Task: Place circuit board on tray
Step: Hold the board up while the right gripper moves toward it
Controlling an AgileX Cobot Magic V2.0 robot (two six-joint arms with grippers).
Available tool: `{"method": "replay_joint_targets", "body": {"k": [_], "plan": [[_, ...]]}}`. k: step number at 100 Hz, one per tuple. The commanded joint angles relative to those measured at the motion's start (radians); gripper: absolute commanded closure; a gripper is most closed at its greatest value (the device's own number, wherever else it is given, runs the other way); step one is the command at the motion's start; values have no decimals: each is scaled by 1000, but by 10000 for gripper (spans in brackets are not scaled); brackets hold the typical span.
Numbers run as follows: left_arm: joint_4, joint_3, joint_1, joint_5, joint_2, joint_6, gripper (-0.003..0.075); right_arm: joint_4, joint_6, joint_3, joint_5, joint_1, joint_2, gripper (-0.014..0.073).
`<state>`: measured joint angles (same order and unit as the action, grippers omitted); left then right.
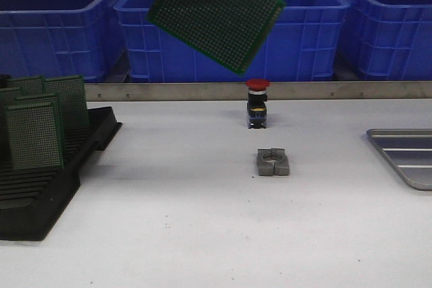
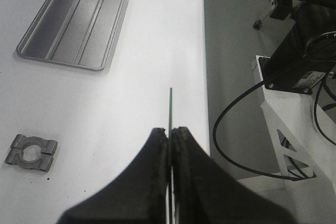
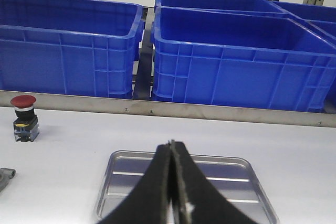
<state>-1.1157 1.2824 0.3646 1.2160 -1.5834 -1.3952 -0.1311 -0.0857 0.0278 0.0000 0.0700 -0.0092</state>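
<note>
I will next use my right gripper to grab the green circuit board by its free edge [image 1: 264,19] facing the tray, across from my left gripper.
My left gripper [image 2: 169,130] is shut on a green perforated circuit board [image 1: 216,17], which hangs tilted high above the middle of the table; in the left wrist view the board [image 2: 170,109] shows edge-on between the fingers. The gripper itself is mostly cut off at the top of the front view. The grey ribbed metal tray [image 1: 405,156] lies at the table's right edge and shows empty in the left wrist view [image 2: 73,23]. My right gripper [image 3: 171,144] is shut and empty above the tray [image 3: 126,174].
A black slotted rack [image 1: 47,166] with several upright green boards stands at the left. A red push-button switch [image 1: 257,102] and a grey metal clamp block [image 1: 273,162] sit mid-table. Blue crates [image 1: 304,25] line the back behind a metal rail.
</note>
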Motion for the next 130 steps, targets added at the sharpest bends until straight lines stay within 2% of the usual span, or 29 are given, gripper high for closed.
{"method": "replay_joint_targets", "body": {"k": [1, 37, 54, 77, 87, 102, 107, 114, 130], "plan": [[-82, 32, 10, 51, 43, 8, 741, -4, 6, -1, -83, 4, -23, 653], [-82, 32, 10, 51, 43, 8, 741, -4, 0, -24, -70, 3, -23, 653], [-82, 32, 10, 51, 43, 8, 741, -4, -1, -177, 221, 2, 5, 653], [-82, 32, 10, 51, 43, 8, 741, 27, -1, -398, 543, 2, 194, 653], [-82, 32, 10, 51, 43, 8, 741, 76, -1, -468, 606, 2, 293, 653], [-82, 32, 10, 51, 43, 8, 741, 183, -1, -520, 601, 2, 416, 634], [-82, 32, 10, 51, 43, 8, 741, 233, 0, -524, 583, 2, 454, 601], [-82, 32, 10, 51, 43, 8, 741, 318, 16, -525, 545, 2, 501, 510], [-82, 32, 10, 51, 43, 8, 741, 518, 171, -543, 518, 2, 591, 138]]}}
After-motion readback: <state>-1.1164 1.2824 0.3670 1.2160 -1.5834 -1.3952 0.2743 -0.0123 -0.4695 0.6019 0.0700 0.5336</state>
